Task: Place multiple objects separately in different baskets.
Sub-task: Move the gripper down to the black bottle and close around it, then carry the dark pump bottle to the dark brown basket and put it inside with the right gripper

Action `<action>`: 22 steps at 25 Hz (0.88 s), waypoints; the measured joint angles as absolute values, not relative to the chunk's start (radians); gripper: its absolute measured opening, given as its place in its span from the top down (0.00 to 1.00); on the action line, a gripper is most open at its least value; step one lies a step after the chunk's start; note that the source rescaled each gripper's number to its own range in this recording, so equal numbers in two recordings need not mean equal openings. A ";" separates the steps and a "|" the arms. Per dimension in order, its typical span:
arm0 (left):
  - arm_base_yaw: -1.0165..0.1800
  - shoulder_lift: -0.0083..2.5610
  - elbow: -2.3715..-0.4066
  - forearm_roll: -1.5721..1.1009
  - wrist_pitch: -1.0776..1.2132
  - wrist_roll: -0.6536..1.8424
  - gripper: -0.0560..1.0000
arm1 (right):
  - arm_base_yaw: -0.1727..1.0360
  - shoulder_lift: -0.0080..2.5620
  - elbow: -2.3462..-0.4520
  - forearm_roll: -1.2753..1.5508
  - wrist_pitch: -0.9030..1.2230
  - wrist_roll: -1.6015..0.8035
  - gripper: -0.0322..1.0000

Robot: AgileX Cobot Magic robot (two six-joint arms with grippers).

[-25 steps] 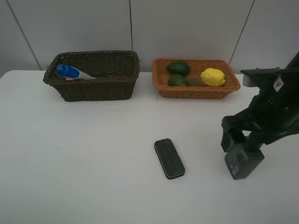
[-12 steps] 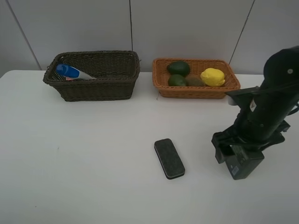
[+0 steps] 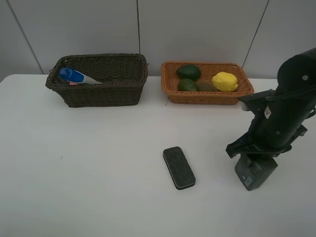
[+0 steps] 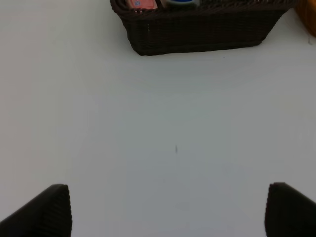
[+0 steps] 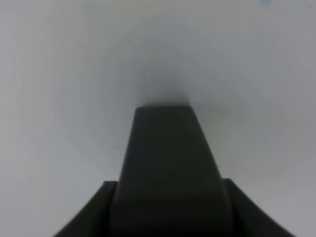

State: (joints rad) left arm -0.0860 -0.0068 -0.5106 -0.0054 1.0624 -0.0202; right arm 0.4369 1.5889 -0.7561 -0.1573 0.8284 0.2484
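Note:
I should use my right gripper to release its dark object in the dark brown basket's empty space [image 3: 120, 77] beside the white blue-capped bottle.
The dark-green pump bottle [image 3: 254, 172] stands on the white table at the right. My right gripper [image 3: 249, 157] is down on it. In the right wrist view the bottle [image 5: 165, 148] fills the middle and the fingers sit tight against its sides. The black flat eraser [image 3: 178, 168] lies at the table's middle. The dark brown basket [image 3: 98, 94] holds the white blue-capped bottle [image 3: 76, 76] and the pink soap bar [image 4: 139, 4]. The orange-tan basket [image 3: 207, 96] holds the avocado [image 3: 189, 72], lime [image 3: 187, 85], kiwi [image 3: 205, 86] and lemon [image 3: 224, 81]. My left gripper [image 4: 168, 210] is open and empty over bare table.
The two baskets stand side by side at the back of the white table [image 3: 98, 163], near the grey wall panels. My left arm is out of the high view; its wrist view faces the dark basket [image 4: 197, 34].
My right arm has turned and come down over the pump bottle. The bottle has barely shifted. The eraser and both baskets have not moved.

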 joint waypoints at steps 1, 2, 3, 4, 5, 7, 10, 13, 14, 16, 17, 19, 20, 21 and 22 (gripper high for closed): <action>-0.086 -0.007 -0.511 -0.005 1.062 -0.020 0.00 | 0.437 1.589 -0.756 -0.157 0.828 0.248 0.97; -0.086 -0.007 -0.511 -0.005 1.062 -0.020 0.00 | 0.437 1.589 -0.756 -0.157 0.828 0.248 0.97; -0.086 -0.007 -0.511 -0.005 1.062 -0.020 0.00 | 0.437 1.589 -0.756 -0.157 0.828 0.248 0.97; -0.086 -0.007 -0.511 -0.005 1.062 -0.020 0.00 | 0.437 1.589 -0.756 -0.157 0.828 0.248 0.97; -0.086 -0.007 -0.511 -0.005 1.062 -0.020 0.00 | 0.437 1.589 -0.756 -0.157 0.828 0.248 0.97; -0.086 -0.007 -0.511 -0.005 1.062 -0.020 0.00 | 0.437 1.589 -0.756 -0.157 0.828 0.248 0.97; -0.086 -0.007 -0.511 -0.005 1.062 -0.020 0.00 | 0.437 1.578 -0.770 -0.154 0.857 0.248 0.97; -0.086 -0.007 -0.511 -0.005 1.062 -0.020 0.00 | 0.437 1.542 -0.838 -0.155 0.916 0.248 0.97; -0.086 -0.007 -0.511 -0.005 1.062 -0.020 0.00 | 0.437 1.527 -0.878 -0.159 0.928 0.248 0.97; -0.086 -0.007 -0.511 -0.005 1.062 -0.020 0.00 | 0.437 1.509 -0.966 -0.175 0.941 0.248 0.97; -0.086 -0.007 -0.511 -0.005 1.062 -0.020 0.00 | 0.437 1.508 -1.011 -0.187 0.941 0.248 0.97; -0.086 -0.007 -0.511 -0.005 1.062 -0.020 0.00 | 0.437 1.521 -1.119 -0.210 0.942 0.248 0.97; -0.086 -0.007 -0.511 -0.005 1.062 -0.020 0.00 | 0.437 1.533 -1.174 -0.213 0.943 0.245 0.97; -0.086 -0.007 -0.511 -0.005 1.062 -0.020 0.00 | 0.437 1.552 -1.228 -0.214 0.943 0.238 0.97; -0.086 -0.007 -0.511 -0.005 1.062 -0.020 0.00 | 0.437 1.577 -1.271 -0.214 0.943 0.227 0.97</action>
State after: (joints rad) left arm -0.0860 -0.0068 -0.5106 -0.0054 1.0624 -0.0202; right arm 0.4369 1.5770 -1.2713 -0.2139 0.9430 0.2272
